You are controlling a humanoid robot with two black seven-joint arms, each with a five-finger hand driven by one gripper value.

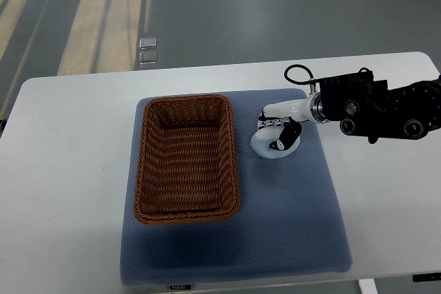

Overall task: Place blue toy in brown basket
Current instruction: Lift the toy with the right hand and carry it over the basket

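Note:
My right gripper has the blue toy. It will let go of it near the middle of the brown basket's woven bottom (178, 162).
The blue toy (267, 147) is pale blue and rounded. It is held over the blue mat just right of the brown wicker basket (141, 163). My right hand (280, 133) reaches in from the right edge and sits on the toy. Its white fingers (270, 124) curl over the toy's top and the black-tipped thumb (289, 137) presses its right side. The toy is lifted off the mat. Much of the toy is hidden under the hand. The basket holds nothing. The left arm does not show.
The blue-grey mat (275, 225) covers the middle of the white table (62, 170). The black forearm (379, 108) lies over the table's right side. Grey floor lies beyond the far edge, with a small metal floor plate (147, 49).

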